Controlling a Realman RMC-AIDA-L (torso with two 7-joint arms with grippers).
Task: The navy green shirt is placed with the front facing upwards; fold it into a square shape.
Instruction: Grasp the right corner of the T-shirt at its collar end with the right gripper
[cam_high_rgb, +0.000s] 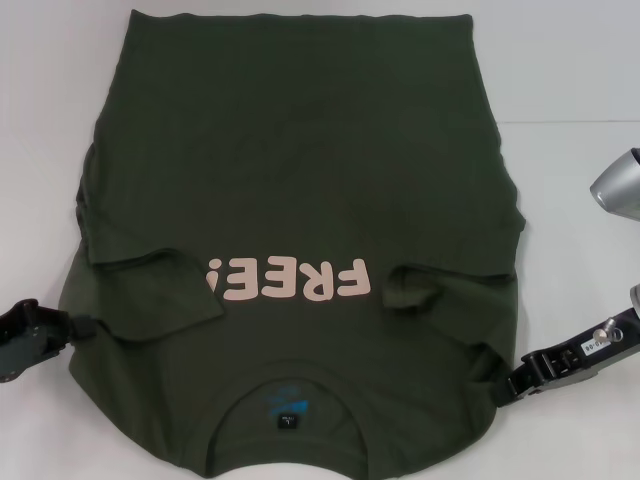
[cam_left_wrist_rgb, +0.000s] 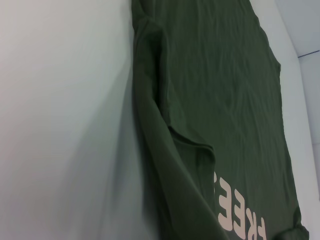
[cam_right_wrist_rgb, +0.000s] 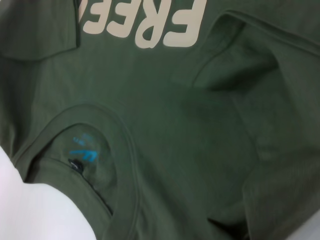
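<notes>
Next, my right gripper opens and grasps the shirt's fabric further in before folding (cam_high_rgb: 480, 386) the shirt's collar end over, as its fingers reach just the outer edge of the shirt's shoulder.
The dark green shirt (cam_high_rgb: 300, 180) lies flat on the white table, front up, collar nearest me. Its pale pink "FREE!" lettering (cam_high_rgb: 290, 280) reads upside down from here. Both short sleeves are folded inward over the chest, one on the left (cam_high_rgb: 150, 290) and one on the right (cam_high_rgb: 450, 290). The blue neck label (cam_high_rgb: 287, 408) shows inside the collar. My left gripper (cam_high_rgb: 80, 325) sits at the shirt's left shoulder edge, and my right gripper (cam_high_rgb: 505, 385) meets the right shoulder edge. The left wrist view shows the shirt (cam_left_wrist_rgb: 215, 100) and a folded sleeve; the right wrist view shows the collar and label (cam_right_wrist_rgb: 82, 156).
The white table (cam_high_rgb: 570, 100) surrounds the shirt, with bare strips on the left and right. A silver part of my right arm (cam_high_rgb: 615, 185) hangs over the right side of the table.
</notes>
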